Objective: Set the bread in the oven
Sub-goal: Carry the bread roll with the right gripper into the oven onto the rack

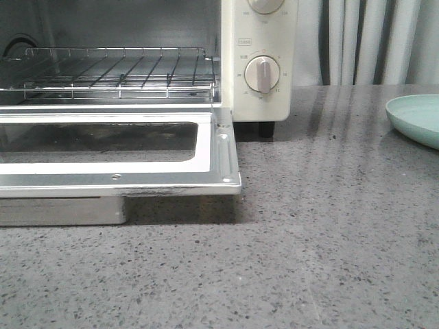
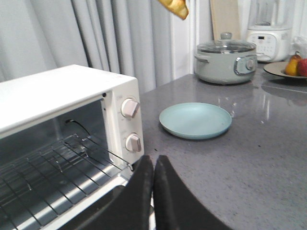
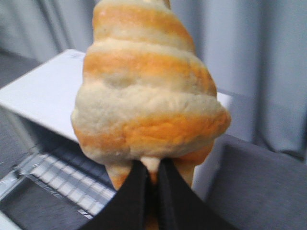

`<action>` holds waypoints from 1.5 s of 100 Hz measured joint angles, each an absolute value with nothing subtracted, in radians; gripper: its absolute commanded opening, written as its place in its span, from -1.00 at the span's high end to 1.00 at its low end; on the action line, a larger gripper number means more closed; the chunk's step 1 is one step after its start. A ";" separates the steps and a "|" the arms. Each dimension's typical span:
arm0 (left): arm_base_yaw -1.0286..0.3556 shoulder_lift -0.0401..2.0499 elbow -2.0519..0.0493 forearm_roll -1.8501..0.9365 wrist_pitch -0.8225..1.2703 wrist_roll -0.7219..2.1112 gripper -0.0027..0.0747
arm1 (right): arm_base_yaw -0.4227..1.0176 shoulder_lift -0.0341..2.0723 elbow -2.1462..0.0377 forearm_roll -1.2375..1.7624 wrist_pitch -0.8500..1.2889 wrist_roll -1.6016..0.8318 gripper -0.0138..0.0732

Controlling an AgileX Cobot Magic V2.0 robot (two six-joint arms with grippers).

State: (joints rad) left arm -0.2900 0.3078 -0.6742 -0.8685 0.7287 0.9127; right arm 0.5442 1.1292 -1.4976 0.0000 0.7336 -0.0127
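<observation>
My right gripper is holding the bread. It will let the bread go on the middle of the bare wire rack (image 1: 116, 53) inside the cream-white oven.
The cream-white oven (image 1: 264, 103) stands at the left with its glass door (image 1: 223, 147) dropped open and the wire rack (image 1: 116, 72) bare. It also shows in the left wrist view (image 2: 67, 91) and, blurred, in the right wrist view (image 3: 43, 91). My right gripper (image 3: 152, 168) is shut on the bread (image 3: 146, 91), a golden croissant-shaped roll, held up in the air above and off to the side of the oven. An end of the bread (image 2: 175, 6) shows high in the left wrist view. My left gripper (image 2: 153, 160) is shut and empty by the oven's front right corner.
A pale teal plate (image 2: 195, 120) lies on the grey speckled counter right of the oven, its edge in the front view (image 1: 415, 118). Further back stand a lidded grey-green pot (image 2: 225, 60), a white appliance (image 2: 268, 40) and a dish of fruit (image 2: 292, 67). Curtains hang behind.
</observation>
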 measured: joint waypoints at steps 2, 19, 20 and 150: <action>-0.290 0.308 -0.674 -0.869 0.723 0.913 0.99 | 0.577 1.142 -1.498 0.000 0.729 -0.017 0.86; -0.290 0.306 -0.674 -0.871 0.714 0.913 0.99 | 0.771 1.303 -1.498 0.000 0.727 -0.027 0.86; -0.290 0.306 -0.674 -0.871 0.714 0.913 0.99 | 0.776 1.310 -1.498 0.000 0.727 -0.027 0.86; -0.290 0.239 -0.674 -0.859 0.723 0.913 0.99 | 0.813 1.700 -1.498 -0.313 0.564 0.029 0.86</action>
State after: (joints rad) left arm -0.2900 0.2394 -0.6742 -0.8586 0.7228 0.9127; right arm 0.8129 1.6998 -1.4976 -0.3130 0.5640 0.0292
